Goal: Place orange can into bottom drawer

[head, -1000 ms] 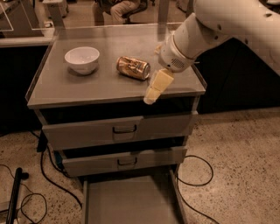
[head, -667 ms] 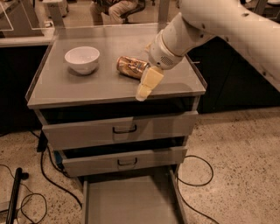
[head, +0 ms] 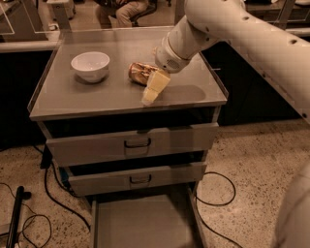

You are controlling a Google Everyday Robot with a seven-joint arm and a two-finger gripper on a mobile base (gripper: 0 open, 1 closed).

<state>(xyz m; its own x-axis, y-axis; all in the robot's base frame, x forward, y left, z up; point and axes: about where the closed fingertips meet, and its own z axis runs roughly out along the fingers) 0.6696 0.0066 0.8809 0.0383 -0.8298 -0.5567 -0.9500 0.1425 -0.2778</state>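
The orange can has one end farther from the white bowl. Next, my gripper closes on the end of the orange can (head: 154, 71) that lies farther from that bowl.
The orange can (head: 140, 72) lies on its side on the grey cabinet top (head: 97, 97), right of the white bowl. My gripper (head: 152, 91) hangs just in front of and slightly right of the can, its pale fingers (head: 156, 84) pointing down-left over the cabinet top; part of the can is hidden behind it. The bottom drawer (head: 143, 223) is pulled out below, a wide shallow grey tray with nothing in it.
A white bowl (head: 90, 65) stands at the left of the cabinet top. Two upper drawers (head: 131, 142) with dark handles are shut. Black cables (head: 218, 193) lie on the speckled floor on both sides. A seated person (head: 121, 7) is behind the cabinet.
My arm has moved left and toward the can; the gripper now sits right beside it. The can and the bowl have not moved.
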